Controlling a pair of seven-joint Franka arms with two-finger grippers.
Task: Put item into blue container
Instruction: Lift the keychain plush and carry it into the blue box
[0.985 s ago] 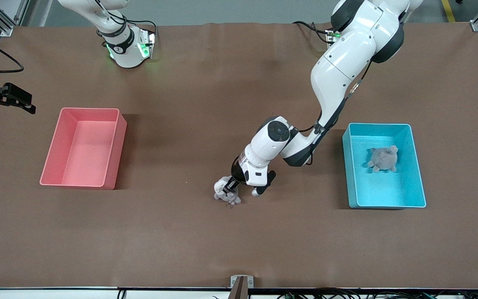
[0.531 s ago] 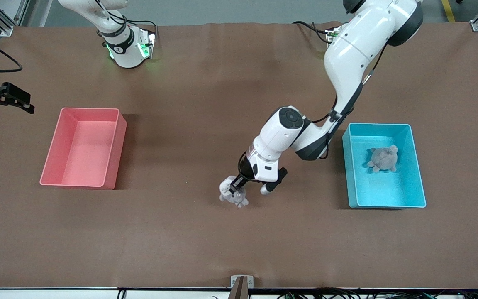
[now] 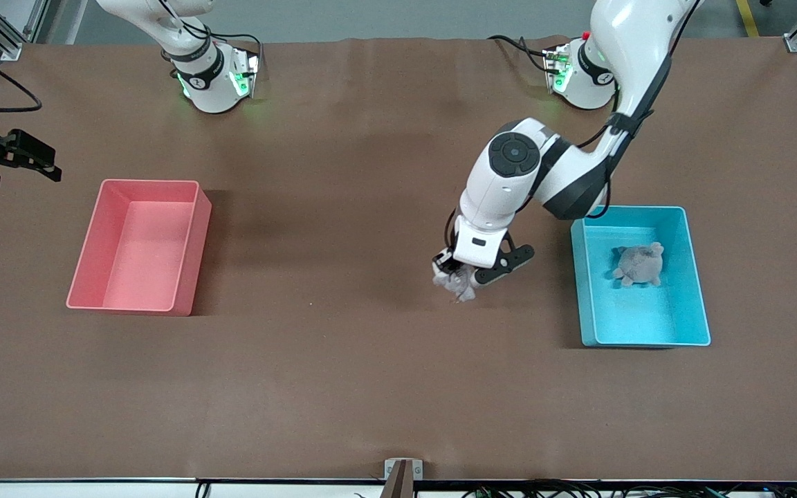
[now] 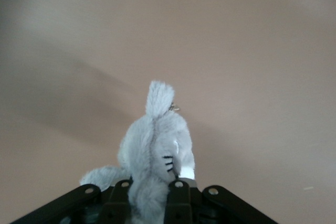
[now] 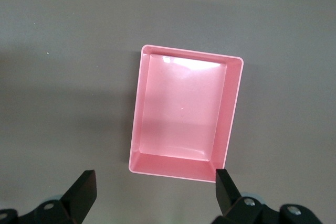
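The robot's left gripper will release the small grey plush toy between the other grey plush toy and the blue container's near-middle side (image 3: 604,270).
The item, a small grey plush toy (image 3: 459,285) (image 4: 157,145), hangs in my left gripper (image 3: 448,268) (image 4: 149,195), which is shut on it. It is up in the air over bare table, between the table's middle and the blue container (image 3: 630,208). The blue container is a cyan bin toward the left arm's end, and a grey plush animal with round ears (image 3: 639,264) lies inside it. My right gripper (image 3: 14,160) (image 5: 152,187) waits open with nothing between its fingers, high over the right arm's end of the table.
A pink bin (image 3: 139,245) (image 5: 184,114) of the same shape stands empty toward the right arm's end. Brown mat (image 3: 343,387) covers the table.
My left gripper has lifted the plush toy off the table and carried it toward the blue container. The right gripper has barely moved.
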